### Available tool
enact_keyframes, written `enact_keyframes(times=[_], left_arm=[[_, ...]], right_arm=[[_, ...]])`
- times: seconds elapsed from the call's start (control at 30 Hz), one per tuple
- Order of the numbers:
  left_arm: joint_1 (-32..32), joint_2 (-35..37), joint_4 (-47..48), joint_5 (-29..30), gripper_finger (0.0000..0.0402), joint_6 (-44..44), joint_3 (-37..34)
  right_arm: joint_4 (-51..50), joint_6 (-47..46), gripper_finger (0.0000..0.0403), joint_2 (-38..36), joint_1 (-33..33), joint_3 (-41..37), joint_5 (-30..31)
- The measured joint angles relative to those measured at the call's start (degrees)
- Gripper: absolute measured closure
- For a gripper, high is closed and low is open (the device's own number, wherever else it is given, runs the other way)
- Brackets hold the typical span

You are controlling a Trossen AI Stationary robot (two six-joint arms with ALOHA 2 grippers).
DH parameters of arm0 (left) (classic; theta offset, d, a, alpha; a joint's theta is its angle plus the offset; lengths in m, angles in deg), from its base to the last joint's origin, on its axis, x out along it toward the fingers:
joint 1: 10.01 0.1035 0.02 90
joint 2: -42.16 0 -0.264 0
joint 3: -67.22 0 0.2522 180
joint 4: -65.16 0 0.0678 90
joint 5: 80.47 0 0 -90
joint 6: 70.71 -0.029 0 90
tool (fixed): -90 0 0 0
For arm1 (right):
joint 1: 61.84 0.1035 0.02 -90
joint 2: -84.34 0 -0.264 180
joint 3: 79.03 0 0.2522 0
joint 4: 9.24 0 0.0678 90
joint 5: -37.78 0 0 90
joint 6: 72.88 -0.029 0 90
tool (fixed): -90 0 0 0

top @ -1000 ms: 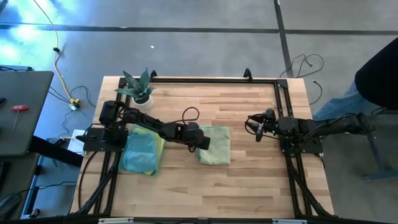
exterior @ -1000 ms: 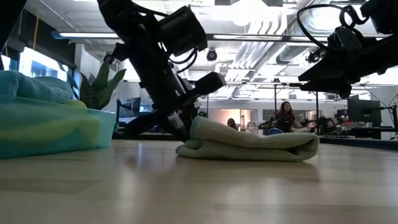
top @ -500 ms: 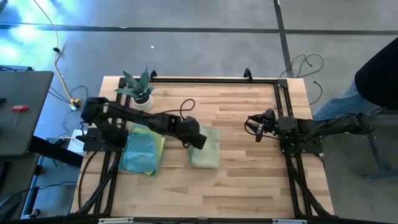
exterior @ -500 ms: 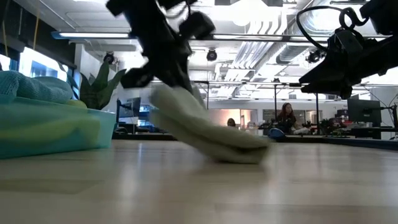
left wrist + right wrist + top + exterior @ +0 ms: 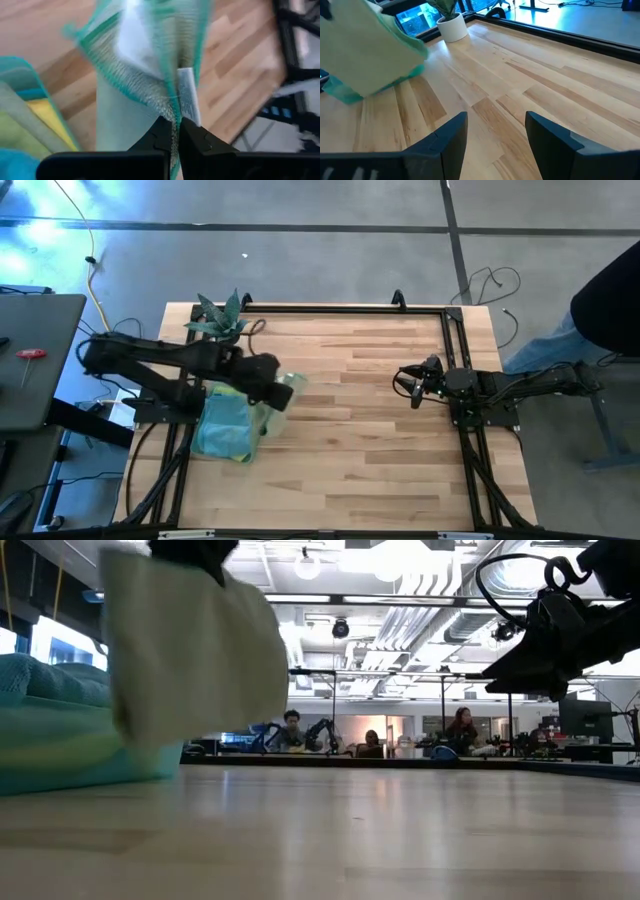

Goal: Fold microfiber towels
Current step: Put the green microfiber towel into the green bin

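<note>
The robot's left gripper should release the folded pale green towel on top of the stack of teal, blue and yellow towels (image 5: 232,423).
A folded pale green towel (image 5: 190,650) hangs in the air near the table's left side, with my left gripper (image 5: 278,393) shut on it. The same towel (image 5: 291,383) shows beside the gripper in the high view. Just left of it, a clear teal bin of blue, green and yellow towels (image 5: 228,427) stands on the table. My right gripper (image 5: 495,135) waits open over the table's right side, with nothing between its fingers. My left gripper pinches several teal-hemmed layers of the towel's edge (image 5: 170,102) between its two fingers, right beside a white label (image 5: 187,97). The fingers slant down from the table's left side. The towel hangs below them, folded and clear of the table.
A small potted plant (image 5: 224,322) stands at the far left corner. A black frame (image 5: 455,330) runs along the table's far and right edges. Bare wood lies between the two arms. People sit in the room beyond the table.
My left gripper has risen and drawn back toward the table's left edge, staying shut on the pale green towel. The towel lay folded at mid-table, was then dragged up by one end, and now hangs clear of the wood beside the bin.
</note>
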Motion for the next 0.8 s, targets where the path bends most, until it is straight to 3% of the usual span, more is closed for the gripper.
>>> enact_keyframes(times=[0.27, 0.8], left_arm=[[-3.2, 8.8, 4.8, 1.8, 0.0399, 7.8, 0.0], [-17.5, 15.5, 30.4, 5.3, 0.0397, 26.5, 0.0]], right_arm=[[-0.3, 0.0, 0.0210, 0.1, 0.0, 0.0, 0.0], [-1.2, 0.0, 0.0210, 0.0, 0.0, 0.0, 0.1]])
